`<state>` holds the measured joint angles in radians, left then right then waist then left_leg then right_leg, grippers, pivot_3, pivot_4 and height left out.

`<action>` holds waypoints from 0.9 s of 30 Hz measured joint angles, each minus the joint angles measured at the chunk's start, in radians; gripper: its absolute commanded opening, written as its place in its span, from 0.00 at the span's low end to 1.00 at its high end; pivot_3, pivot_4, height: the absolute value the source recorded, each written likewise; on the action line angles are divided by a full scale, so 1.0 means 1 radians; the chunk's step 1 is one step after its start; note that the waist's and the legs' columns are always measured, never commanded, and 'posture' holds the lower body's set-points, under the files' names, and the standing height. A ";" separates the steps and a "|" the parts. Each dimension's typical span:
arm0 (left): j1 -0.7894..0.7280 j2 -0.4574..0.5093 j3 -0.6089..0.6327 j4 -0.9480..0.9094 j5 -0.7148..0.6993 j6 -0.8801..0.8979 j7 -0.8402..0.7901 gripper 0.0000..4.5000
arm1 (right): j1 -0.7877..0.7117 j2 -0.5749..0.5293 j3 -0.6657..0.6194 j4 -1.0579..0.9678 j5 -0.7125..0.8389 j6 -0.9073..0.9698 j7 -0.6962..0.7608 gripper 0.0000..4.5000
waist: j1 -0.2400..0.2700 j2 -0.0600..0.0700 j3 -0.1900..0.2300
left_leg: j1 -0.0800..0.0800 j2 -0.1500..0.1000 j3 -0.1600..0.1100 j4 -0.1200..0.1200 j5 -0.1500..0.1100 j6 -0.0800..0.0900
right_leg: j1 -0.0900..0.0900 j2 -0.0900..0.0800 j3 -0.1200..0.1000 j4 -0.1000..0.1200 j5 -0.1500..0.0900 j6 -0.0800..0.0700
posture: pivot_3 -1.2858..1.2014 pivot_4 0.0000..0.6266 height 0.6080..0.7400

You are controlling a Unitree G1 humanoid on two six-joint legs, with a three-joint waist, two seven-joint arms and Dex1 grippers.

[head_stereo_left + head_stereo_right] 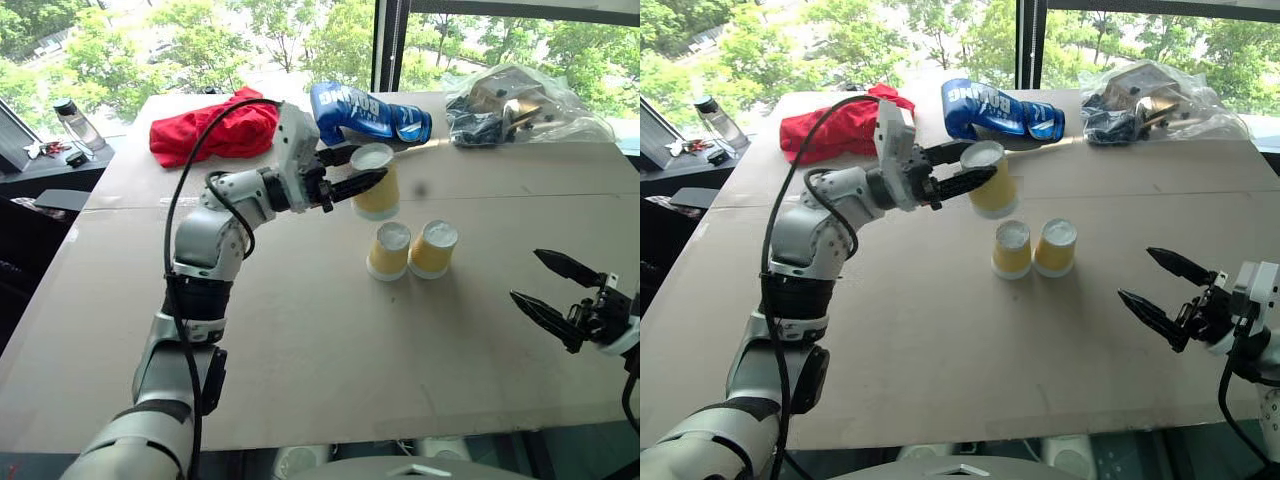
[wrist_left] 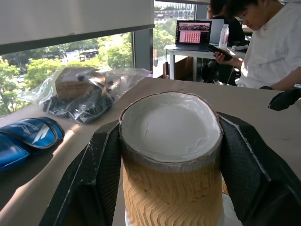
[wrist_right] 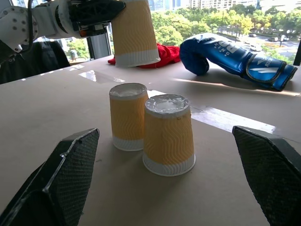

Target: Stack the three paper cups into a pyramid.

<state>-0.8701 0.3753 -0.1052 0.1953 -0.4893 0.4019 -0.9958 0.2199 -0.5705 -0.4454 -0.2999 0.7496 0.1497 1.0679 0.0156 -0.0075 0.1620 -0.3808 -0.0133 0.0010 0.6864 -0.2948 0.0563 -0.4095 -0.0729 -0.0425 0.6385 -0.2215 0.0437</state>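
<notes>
Next, my left gripper lets go of the third paper cup on the white bases of the two standing cups (image 1: 423, 234), so that it bridges both of them.
Two yellow-tan paper cups stand upside down and side by side on the table, the left one (image 1: 388, 250) touching the right one (image 1: 433, 248). A third cup (image 1: 377, 181), also upside down, hangs in the air above and behind them, with my left gripper (image 1: 352, 170) shut on its sides. In the left wrist view its white base (image 2: 170, 126) sits between the black fingers (image 2: 96, 174). My right gripper (image 1: 552, 285) stands open near the table's right front, empty, pointing toward the two standing cups (image 3: 168, 134).
At the far side of the brown table (image 1: 300, 340) lie a red cloth (image 1: 212, 128), a blue boxing glove (image 1: 368, 112) and a clear plastic bag (image 1: 520, 105) of items. A bottle (image 1: 76, 122) stands off the left edge. A seated person (image 2: 268, 44) shows in the left wrist view.
</notes>
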 measured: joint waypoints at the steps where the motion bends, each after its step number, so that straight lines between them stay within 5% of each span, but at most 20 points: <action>1: -0.013 -0.008 -0.007 0.009 0.001 -0.001 -0.009 0.53 | 0.000 0.002 0.002 -0.007 0.000 0.000 -0.006 1.00 | 0.000 0.000 0.000 | 0.000 0.000 0.000 0.000 0.000 0.000 | 0.000 0.000 0.000 0.000 0.000 0.000 | 0.52 0.24 0.98; 7: -0.083 -0.087 -0.062 0.124 0.053 -0.058 -0.101 0.53 | 0.024 0.005 0.001 -0.056 0.009 0.016 -0.039 1.00 | -0.002 0.000 0.000 | 0.000 0.001 0.002 0.000 -0.001 0.003 | -0.001 0.000 0.003 0.000 0.000 0.000 | 0.52 0.24 0.98; 27: -0.087 -0.110 -0.100 0.149 0.151 -0.090 -0.178 0.53 | 0.043 -0.011 0.003 -0.095 0.006 0.045 -0.071 1.00 | -0.001 0.000 0.000 | 0.000 0.001 0.001 0.000 -0.002 0.003 | -0.001 0.000 0.003 0.001 0.000 0.000 | 0.52 0.24 0.98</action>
<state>-0.9569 0.2654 -0.2049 0.3446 -0.3380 0.3121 -1.1734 0.2632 -0.5813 -0.4424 -0.3950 0.7554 0.1948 0.9971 0.0147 -0.0074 0.1620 -0.3807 -0.0127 0.0023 0.6866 -0.2966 0.0595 -0.4104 -0.0726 -0.0391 0.6392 -0.2216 0.0439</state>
